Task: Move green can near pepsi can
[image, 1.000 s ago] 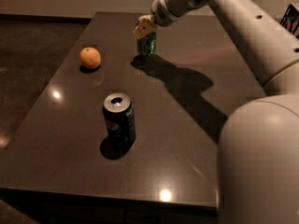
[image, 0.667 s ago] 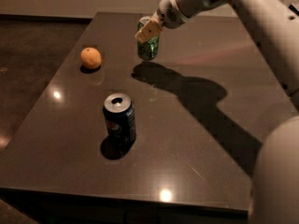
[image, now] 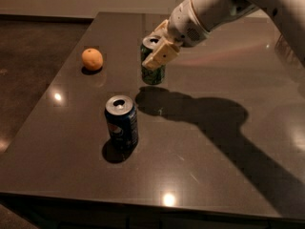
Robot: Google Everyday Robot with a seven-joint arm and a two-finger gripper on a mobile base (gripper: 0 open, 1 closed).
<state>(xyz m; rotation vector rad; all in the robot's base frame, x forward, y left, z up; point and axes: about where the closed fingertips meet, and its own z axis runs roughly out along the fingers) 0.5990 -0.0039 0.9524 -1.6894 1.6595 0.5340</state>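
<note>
Next, my gripper releases the green can on the table [image: 145,120] close behind the pepsi can, slightly to its right in the camera view.
The green can [image: 152,73] has a silver top and is held upright a little above the dark table [image: 205,142]. My gripper [image: 158,49] reaches in from the upper right and is shut on its upper part, one tan finger [image: 162,55] across its front. The pepsi can [image: 122,123], dark blue with a silver top and a round logo, stands upright on the table in front of and to the left of the green can, with a gap between them.
An orange [image: 92,59] lies on the table at the left, behind the pepsi can. The white arm [image: 224,6] spans the upper right and casts a broad shadow over the table's right half. The table's front edge runs along the bottom.
My gripper has carried the green can from the table's far side forward, toward the pepsi can. The pepsi can and the orange have not moved.
</note>
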